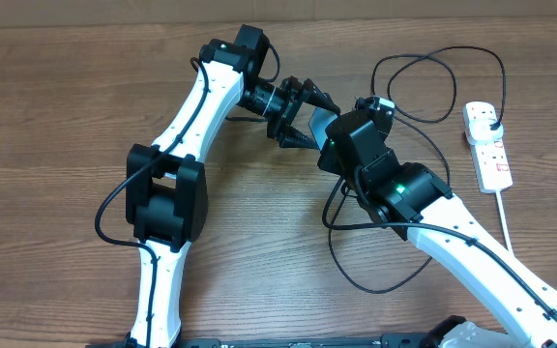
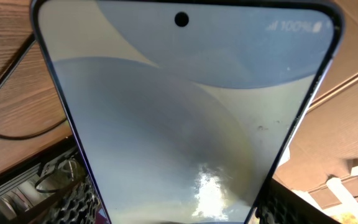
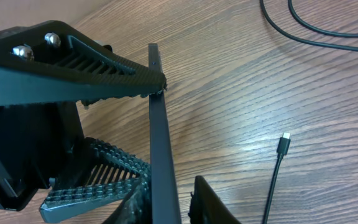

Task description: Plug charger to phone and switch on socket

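My left gripper spans the phone's wide screen. It should open while my right gripper turns the phone, and then it should close on its thin edge (image 2: 63,106).
The phone (image 1: 314,124) is held off the table between the two arms. My left gripper (image 1: 296,116) is shut on it; in the left wrist view the phone's pale blue screen (image 2: 185,112) fills the frame between the fingers (image 2: 179,202). In the right wrist view the phone (image 3: 159,137) shows edge-on. My right gripper (image 3: 174,208) straddles its edge, one finger against it and a narrow gap at the other. The charger's connector tip (image 3: 284,144) lies free on the table. Its black cable (image 1: 433,89) loops to a white plug in the socket (image 1: 489,155).
The white power strip has red switches and a white cord (image 1: 507,227) running toward the front right. Black cable loops (image 1: 375,282) lie on the wood behind the phone and in front of the right arm. More cable lies at the left of the left wrist view (image 2: 5,118).
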`<state>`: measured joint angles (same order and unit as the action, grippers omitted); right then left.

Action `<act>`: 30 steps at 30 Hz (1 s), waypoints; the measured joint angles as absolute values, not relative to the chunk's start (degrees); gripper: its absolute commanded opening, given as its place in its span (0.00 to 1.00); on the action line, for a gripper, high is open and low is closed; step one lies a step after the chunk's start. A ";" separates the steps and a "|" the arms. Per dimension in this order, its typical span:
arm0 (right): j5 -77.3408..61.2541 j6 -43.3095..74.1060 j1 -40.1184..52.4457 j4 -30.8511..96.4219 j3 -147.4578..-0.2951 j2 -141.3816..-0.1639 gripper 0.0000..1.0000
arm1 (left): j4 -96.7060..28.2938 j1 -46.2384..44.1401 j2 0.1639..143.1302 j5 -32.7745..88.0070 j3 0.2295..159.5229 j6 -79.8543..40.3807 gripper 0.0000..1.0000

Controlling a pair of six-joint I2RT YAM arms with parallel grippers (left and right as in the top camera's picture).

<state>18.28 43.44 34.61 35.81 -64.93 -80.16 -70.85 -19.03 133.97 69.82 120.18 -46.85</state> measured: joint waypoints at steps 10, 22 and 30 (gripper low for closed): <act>17.82 43.44 34.68 35.05 -64.93 -80.16 0.04 | -70.70 -19.03 133.97 70.22 120.18 -46.87 0.76; 20.40 57.10 34.46 34.04 -64.93 -80.29 0.04 | -60.99 -19.11 134.06 71.59 120.33 -48.05 1.00; 20.82 87.92 33.12 27.70 -64.93 -80.31 0.04 | -56.95 -19.11 134.06 70.24 120.40 -48.05 0.93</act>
<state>20.82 87.92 33.12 27.70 -64.93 -80.31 -56.95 -19.11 134.06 70.24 120.40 -48.05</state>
